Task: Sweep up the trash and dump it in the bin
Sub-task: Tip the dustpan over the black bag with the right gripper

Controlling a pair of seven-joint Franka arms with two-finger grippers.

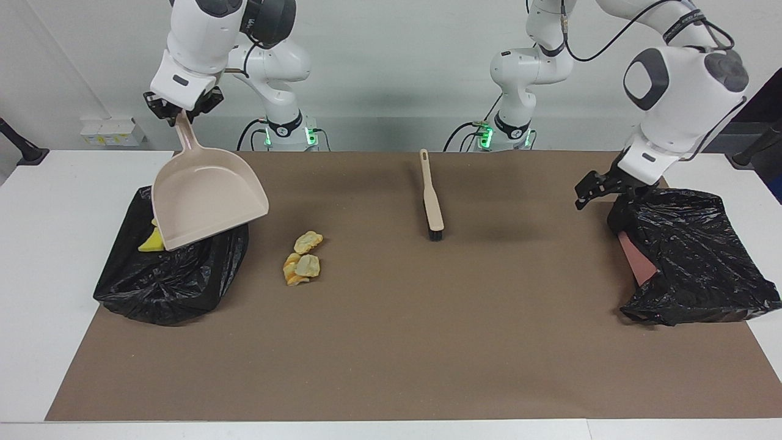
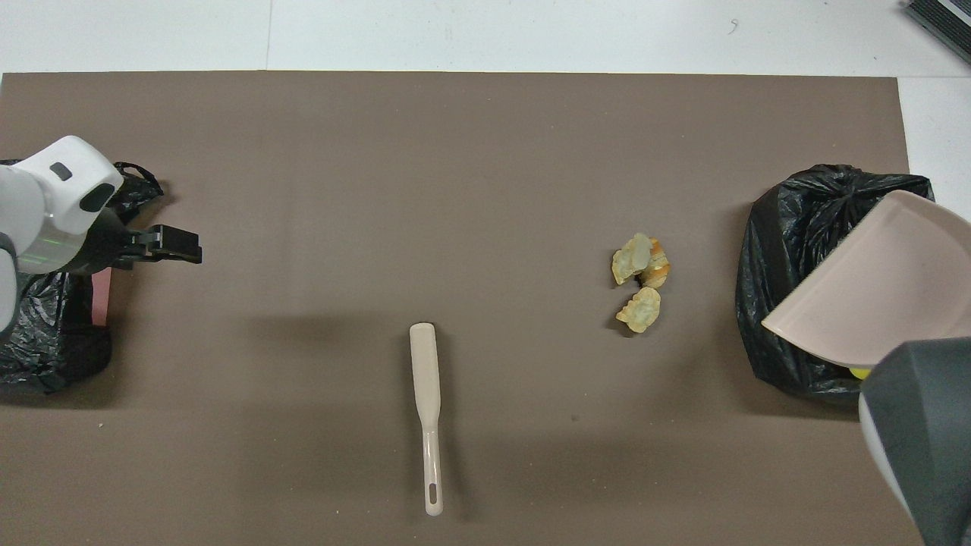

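Observation:
The beige dustpan, which hangs tilted over the bin now, will be let go by my right gripper on the brown mat (image 2: 447, 196) just past the bristles of the beige brush.
My right gripper (image 1: 181, 113) is shut on the handle of a beige dustpan (image 1: 208, 198), which hangs tilted over the black-bagged bin (image 1: 177, 281) at the right arm's end. The pan (image 2: 880, 296) hides most of the bin's contents; one yellow sponge chunk (image 1: 149, 244) peeks out under it. The brown lump is hidden. Three pale pastry-like trash pieces (image 1: 303, 260) lie on the mat beside the bin (image 2: 641, 280). My left gripper (image 1: 595, 189) is open and holds nothing, over the mat at the edge of the other black bag (image 1: 690, 256).
A beige brush (image 1: 431, 198) lies on the brown mat (image 1: 397, 342) near the robots, bristles pointing away from them (image 2: 426, 402). The second black-bagged bin (image 2: 45, 334) sits at the left arm's end, showing a reddish wall.

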